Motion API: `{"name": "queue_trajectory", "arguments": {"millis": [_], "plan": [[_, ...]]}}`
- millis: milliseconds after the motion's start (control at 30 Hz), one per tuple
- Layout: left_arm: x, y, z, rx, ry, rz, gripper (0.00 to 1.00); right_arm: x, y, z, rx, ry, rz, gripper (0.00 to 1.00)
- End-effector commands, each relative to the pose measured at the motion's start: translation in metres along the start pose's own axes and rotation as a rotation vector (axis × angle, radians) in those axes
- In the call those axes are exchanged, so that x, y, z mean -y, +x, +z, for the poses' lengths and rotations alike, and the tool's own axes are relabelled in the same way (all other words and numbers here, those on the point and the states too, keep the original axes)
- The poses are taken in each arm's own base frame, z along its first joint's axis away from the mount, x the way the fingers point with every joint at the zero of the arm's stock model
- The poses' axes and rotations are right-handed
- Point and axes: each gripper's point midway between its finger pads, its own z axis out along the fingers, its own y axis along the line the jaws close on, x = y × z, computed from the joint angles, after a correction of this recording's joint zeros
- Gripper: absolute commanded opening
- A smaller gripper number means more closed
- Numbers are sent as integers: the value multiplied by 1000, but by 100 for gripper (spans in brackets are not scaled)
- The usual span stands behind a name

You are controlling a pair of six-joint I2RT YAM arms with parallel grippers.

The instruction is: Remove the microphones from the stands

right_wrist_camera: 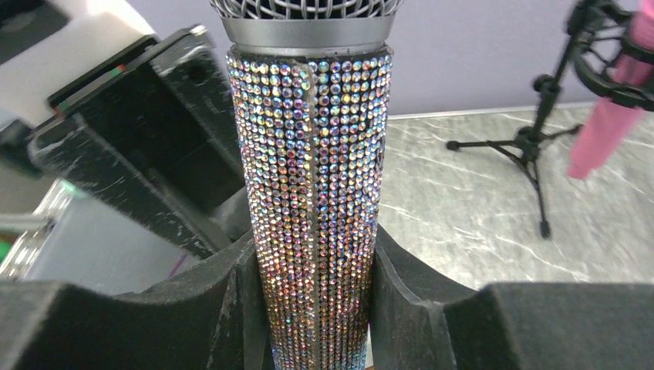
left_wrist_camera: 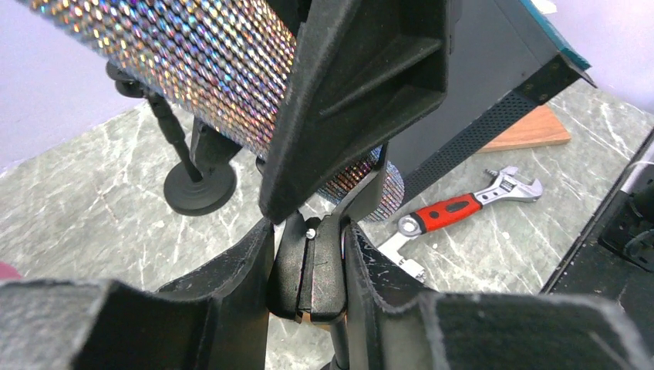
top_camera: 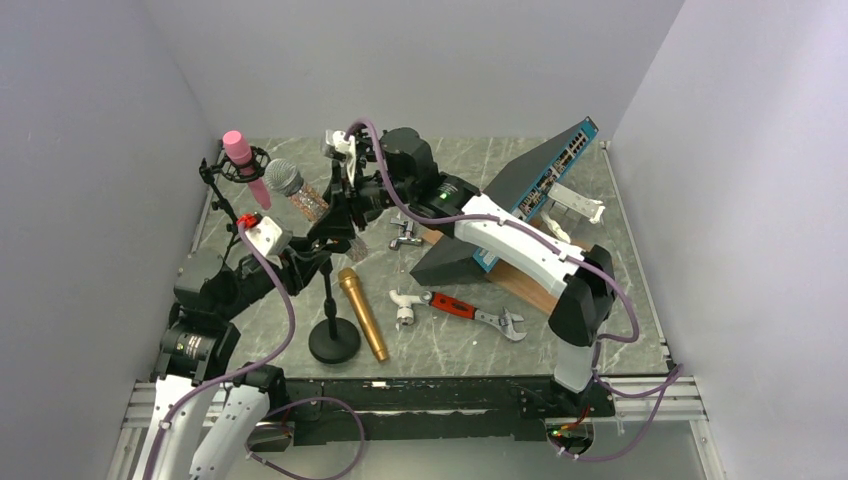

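The robot's right gripper should set the rhinestone microphone down on the table (top_camera: 384, 321) between the gold microphone and the white fitting.
The rhinestone microphone (top_camera: 300, 195) with a grey mesh head is held tilted up to the left in my right gripper, at the clip of a black stand (top_camera: 333, 338) with a round base. My right gripper (top_camera: 340, 200) is shut on the microphone's body; in the right wrist view the sparkling body (right_wrist_camera: 308, 154) fills the gap between the pads of the gripper (right_wrist_camera: 316, 266). My left gripper (top_camera: 312, 252) is shut on the stand's black clip joint (left_wrist_camera: 312, 266), just under the microphone (left_wrist_camera: 208, 69). The left gripper (left_wrist_camera: 308, 277) presses the joint from both sides.
A pink microphone (top_camera: 243, 163) hangs in a tripod stand at the back left. A gold microphone (top_camera: 363, 315), white fittings (top_camera: 403, 305) and a red-handled wrench (top_camera: 470, 310) lie on the table. A network switch (top_camera: 530, 190) leans on a wooden block at the right.
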Motion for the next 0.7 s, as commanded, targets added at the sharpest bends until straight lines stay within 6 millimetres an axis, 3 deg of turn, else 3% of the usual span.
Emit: {"name": "queue_trajectory", "arguments": {"millis": [0,67,133,233,333,533,667], "plan": [[-12,-11,-6,23,-84,32,0,26,-55,-19,159,286,4,0],[-20,-10,-11,15,-141,31,0,52,-68,-38,224,499,67,0],[-28,-9,-17,17,-204,24,0,61,-79,-62,297,638,114,0],[-40,-14,-29,47,-312,22,0,60,-90,-95,393,772,156,0],[-62,-24,-49,105,-494,-26,0,49,-93,-113,398,808,142,0],[-110,-33,-93,188,-870,-120,0,36,-58,-128,345,828,170,0],[-118,-18,-94,201,-930,-194,0,31,-14,-124,267,818,249,0]]}}
